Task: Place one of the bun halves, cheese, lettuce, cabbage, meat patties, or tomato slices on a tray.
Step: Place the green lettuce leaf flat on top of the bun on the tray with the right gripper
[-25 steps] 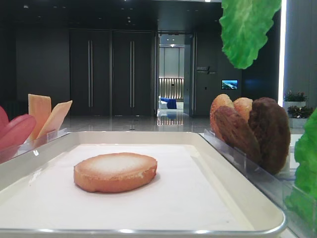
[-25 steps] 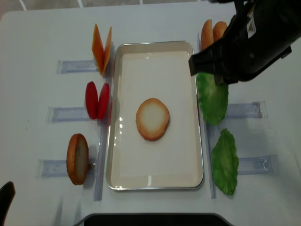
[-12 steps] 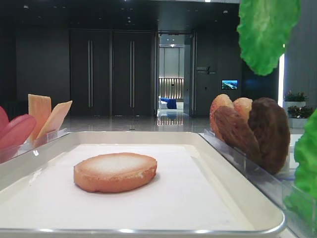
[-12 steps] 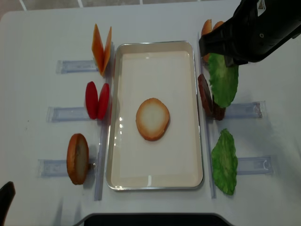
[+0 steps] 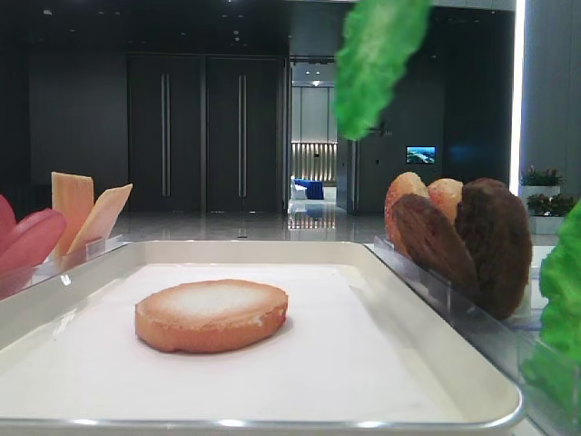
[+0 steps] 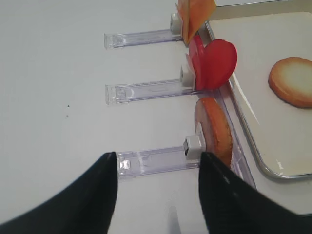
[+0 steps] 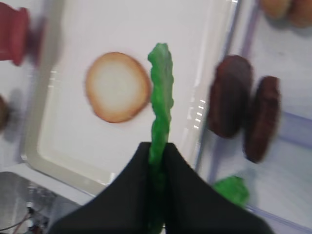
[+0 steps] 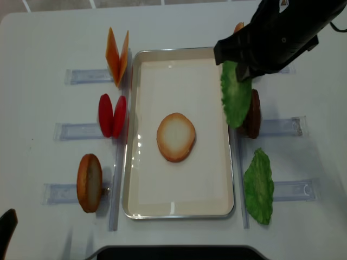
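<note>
Next, my right gripper sets the green lettuce leaf down on the bun half in the tray's middle (image 8: pixel 174 137) (image 7: pixel 118 87).
My right gripper (image 7: pixel 157 148) is shut on a green lettuce leaf (image 7: pixel 161 97), which hangs edge-on from its black fingers. In the overhead view this lettuce (image 8: pixel 236 93) hangs in the air over the right rim of the off-white tray (image 8: pixel 179 208), under the black right arm (image 8: pixel 271 38). One bun half (image 8: pixel 176 137) lies flat in the tray's middle, pale face up. My left gripper (image 6: pixel 158 158) stands open and empty low over the table, left of the tray, by the clear holder of another bun half (image 6: pixel 213 129).
Left of the tray, clear holders carry cheese slices (image 8: pixel 117 57), tomato slices (image 8: pixel 112 115) and a bun half (image 8: pixel 89 182). On the right stand two meat patties (image 8: pixel 252 114) and a second lettuce leaf (image 8: pixel 259 186). More buns (image 5: pixel 427 204) stand behind the patties.
The right gripper has carried the lettuce leftward from above the right-hand holders to the tray's right rim. The left gripper and the bun on the tray have not moved.
</note>
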You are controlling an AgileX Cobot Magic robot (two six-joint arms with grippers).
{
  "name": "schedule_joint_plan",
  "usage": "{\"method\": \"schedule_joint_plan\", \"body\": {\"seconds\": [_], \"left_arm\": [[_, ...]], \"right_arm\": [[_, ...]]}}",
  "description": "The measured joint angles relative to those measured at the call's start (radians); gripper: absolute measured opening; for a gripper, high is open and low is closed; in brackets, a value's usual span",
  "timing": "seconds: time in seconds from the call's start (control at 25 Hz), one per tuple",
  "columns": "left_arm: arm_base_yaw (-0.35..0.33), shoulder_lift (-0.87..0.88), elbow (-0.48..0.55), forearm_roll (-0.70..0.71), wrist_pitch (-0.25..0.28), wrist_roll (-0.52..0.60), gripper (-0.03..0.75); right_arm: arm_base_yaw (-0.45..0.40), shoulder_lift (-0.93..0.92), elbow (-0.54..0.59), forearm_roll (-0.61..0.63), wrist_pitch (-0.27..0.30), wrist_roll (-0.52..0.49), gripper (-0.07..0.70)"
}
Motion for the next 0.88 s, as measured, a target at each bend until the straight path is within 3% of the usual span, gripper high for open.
{"method": "schedule_joint_plan", "body": {"seconds": [0.2,0.32,0.64,0.88], "left_arm": [[0.000,0.000,0.000,0.000,0.000,-0.004,0.408],[0.000,0.000,0.000,0.000,0.000,-0.004,0.408],[0.000,0.000,0.000,0.000,0.000,-0.004,0.408],[0.000,0.000,0.000,0.000,0.000,-0.004,0.408]], "right_arm": [[0.000,0.008,0.000,0.322,-0.142,-0.216,0.021],[0.000,0.035,0.008,0.438,-0.196,-0.309,0.021],[0.000,0.180,0.021,0.565,-0.217,-0.440,0.021],[0.004,0.285,0.021,0.581,-0.238,-0.468,0.021]]}}
